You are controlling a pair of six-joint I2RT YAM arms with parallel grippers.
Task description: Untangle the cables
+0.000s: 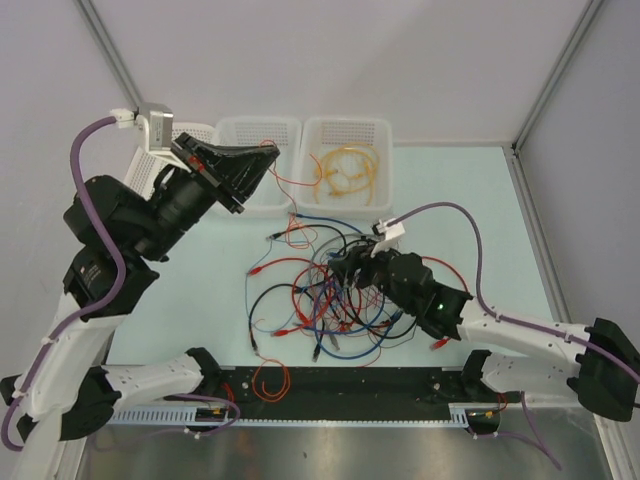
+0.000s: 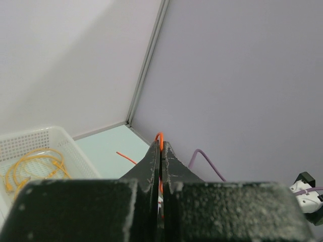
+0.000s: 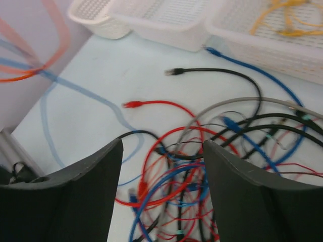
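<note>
The thin blue cable hangs in the orange cable's loops; my right gripper should grab the blue cable (image 3: 120, 115) near the tangle and pull it clear.
A tangle of red, blue and black cables (image 1: 330, 290) lies mid-table. My left gripper (image 1: 272, 152) is raised over the middle basket (image 1: 240, 130) and is shut on a thin orange cable (image 1: 290, 182), which runs down toward the tangle. In the left wrist view the orange cable (image 2: 160, 136) loops out above the closed fingertips. My right gripper (image 1: 340, 268) is open just above the tangle; in the right wrist view its fingers (image 3: 237, 176) straddle red, blue and black cables (image 3: 171, 181) without touching them. Yellow cables (image 1: 347, 170) lie in the right basket.
Three white baskets stand at the back: a left one (image 1: 140, 175) partly hidden by my left arm, the middle one and the right one (image 1: 385, 135). A red cable loop (image 1: 270, 380) lies by the near rail. Walls close in on the left, back and right.
</note>
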